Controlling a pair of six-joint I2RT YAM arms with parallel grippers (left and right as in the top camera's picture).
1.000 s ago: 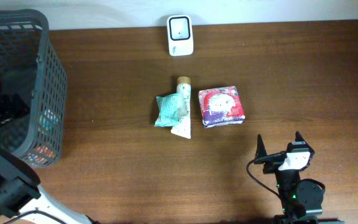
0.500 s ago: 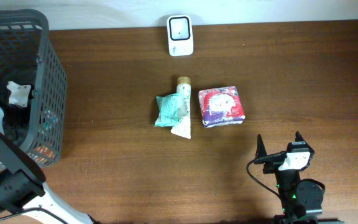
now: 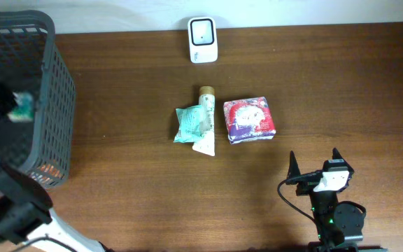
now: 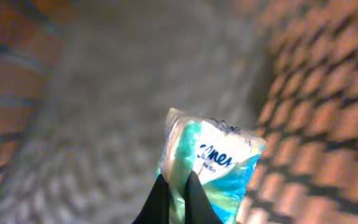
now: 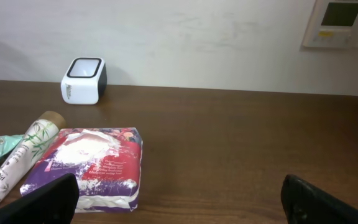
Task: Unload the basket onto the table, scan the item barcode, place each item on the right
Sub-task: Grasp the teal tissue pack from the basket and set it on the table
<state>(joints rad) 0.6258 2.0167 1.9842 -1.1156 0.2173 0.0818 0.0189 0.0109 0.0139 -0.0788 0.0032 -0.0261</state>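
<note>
Next, I let go of the tissue pack with my left gripper on the table [image 3: 164, 129] beside the teal packet, on the teal packet's side toward the basket. The tissue pack now hangs inside the mesh basket.
My left gripper [image 4: 177, 183] is inside the dark mesh basket [image 3: 56, 91], shut on the lower edge of a teal and white tissue pack [image 4: 215, 163]. The pack hangs clear of the basket floor, and the picture around it is blurred. From overhead the same pack [image 3: 22, 108] shows just beside the left gripper [image 3: 11, 106]. The white barcode scanner [image 3: 203, 31] stands at the table's far edge, also visible as the scanner [image 5: 84, 81] in the right wrist view. My right gripper [image 3: 315, 163] rests near the front edge, open and holding nothing.
Mid-table lie a teal packet [image 3: 187, 124], a tube with a cork-coloured cap [image 3: 205, 117] and a red and purple pack [image 3: 249, 120]. The basket holds more items low down [image 3: 47, 171]. A wall runs behind the scanner.
The left gripper has gone from open to shut on the tissue pack and moved with it inside the basket. The right arm and the table items have stayed put.
</note>
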